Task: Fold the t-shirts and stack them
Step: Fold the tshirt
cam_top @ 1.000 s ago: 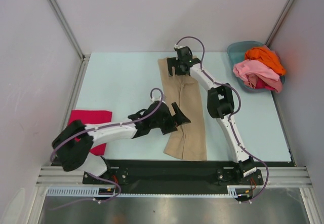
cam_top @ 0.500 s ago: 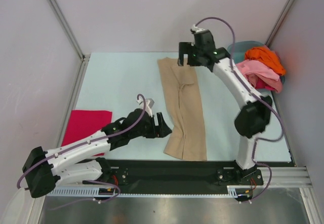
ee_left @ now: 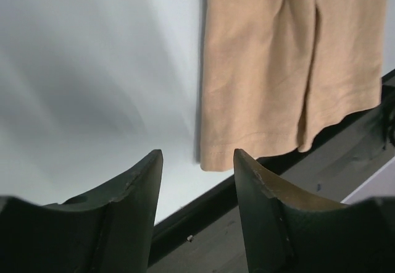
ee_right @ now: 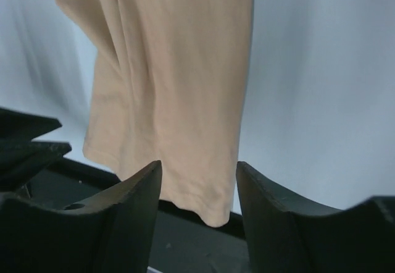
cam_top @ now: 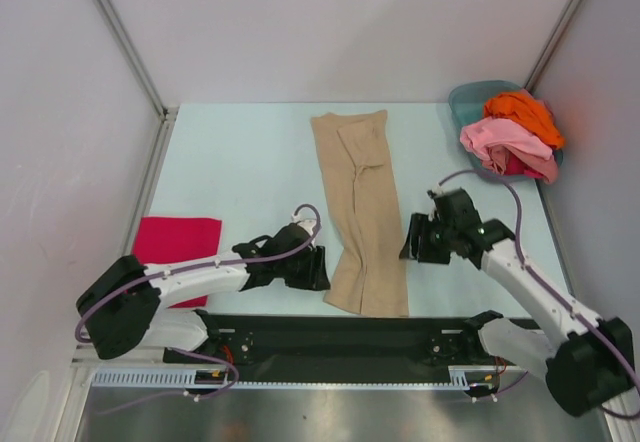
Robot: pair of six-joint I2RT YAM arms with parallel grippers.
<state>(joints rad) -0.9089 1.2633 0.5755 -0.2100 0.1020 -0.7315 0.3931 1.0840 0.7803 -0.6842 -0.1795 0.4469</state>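
The tan t-shirt's long side is bent inward above its hem, so my left gripper needs to grab the hem's corner (ee_left: 213, 163) and help pull the t-shirt straight before folding.
A tan t-shirt (cam_top: 365, 222), folded into a long strip, lies flat in the middle of the table, running from the far side to the front edge. My left gripper (cam_top: 322, 267) is low beside its near left corner, open and holding nothing. In the left wrist view that corner of the tan t-shirt (ee_left: 278, 69) lies just ahead of the left gripper (ee_left: 197, 162). My right gripper (cam_top: 408, 245) hovers at the strip's near right edge, open and holding nothing. In the right wrist view the tan t-shirt (ee_right: 179, 69) shows beyond the right gripper (ee_right: 199, 169). A folded magenta-red t-shirt (cam_top: 175, 252) lies at the near left.
A teal basin (cam_top: 470, 102) at the back right holds orange (cam_top: 525, 112), pink (cam_top: 505, 142) and red crumpled shirts. A black rail (cam_top: 350, 332) runs along the table's front edge, just under the tan shirt's hem. Side walls stand at left and right.
The right arm has swung from the far end of the tan shirt back to its near right edge. The left gripper has drawn back toward the near left corner. Both jaws have narrowed.
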